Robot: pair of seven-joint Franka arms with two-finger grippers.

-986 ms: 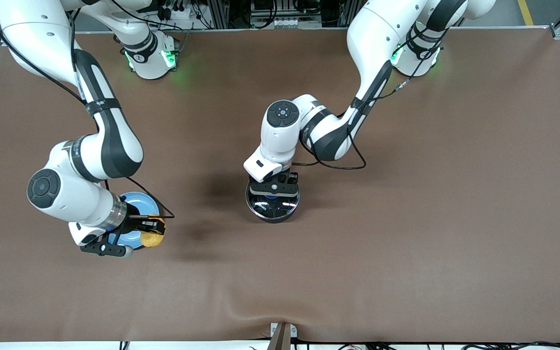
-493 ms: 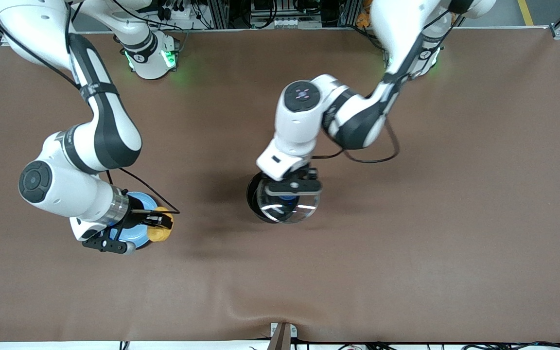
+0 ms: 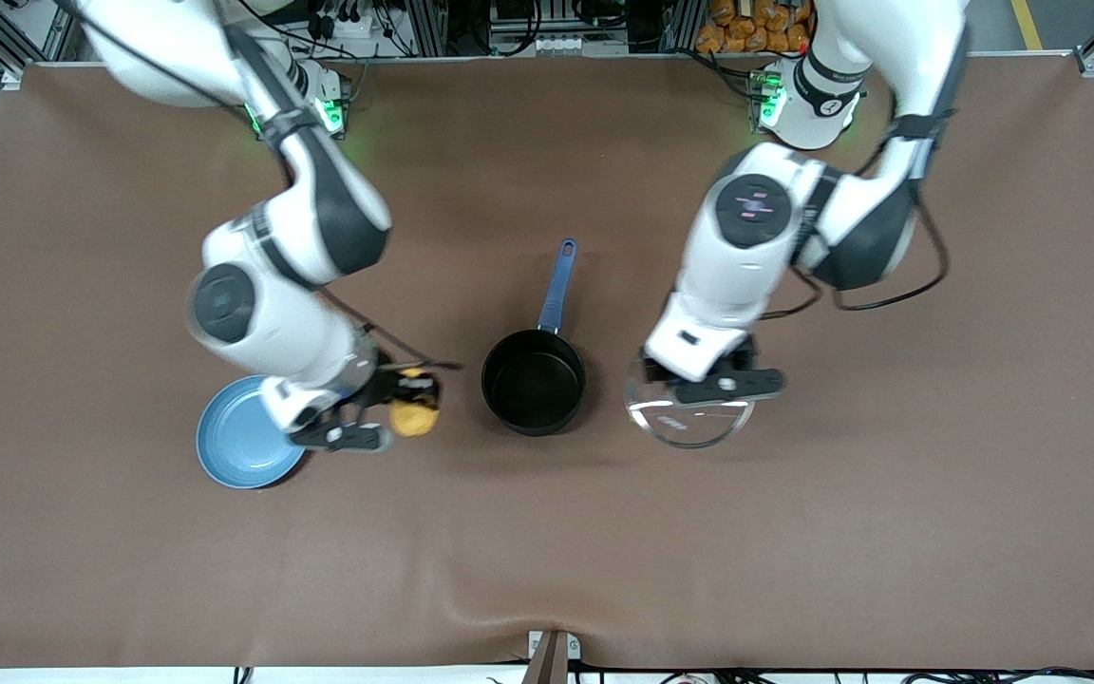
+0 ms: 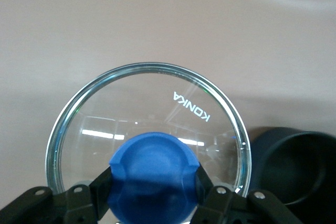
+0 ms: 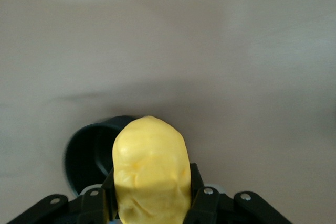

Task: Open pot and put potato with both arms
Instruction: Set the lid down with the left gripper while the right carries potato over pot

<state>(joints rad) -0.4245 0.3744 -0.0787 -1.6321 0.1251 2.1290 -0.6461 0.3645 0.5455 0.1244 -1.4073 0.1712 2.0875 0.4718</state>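
Next, I set the glass lid down with my left gripper on the bare cover, a lid's width farther from the black pot [image 3: 802,394].
The black pot [image 3: 534,382] stands open mid-table, its blue handle [image 3: 556,285] pointing toward the robots' bases. My left gripper [image 3: 710,385] is shut on the blue knob [image 4: 152,177] of the glass lid [image 3: 689,418] and holds it in the air beside the pot, toward the left arm's end. The pot's rim [image 4: 294,169] shows in the left wrist view. My right gripper [image 3: 395,408] is shut on the yellow potato [image 3: 413,414] in the air between the blue plate and the pot. The potato [image 5: 151,169] and the pot [image 5: 92,156] show in the right wrist view.
A flat blue plate [image 3: 241,446] lies on the brown table cover toward the right arm's end, partly under the right wrist. A cover fold [image 3: 547,608] rises near the table's front edge.
My left gripper has lifted the lid off the pot and carried it toward the left arm's end. My right gripper has carried the potato off the plate toward the pot.
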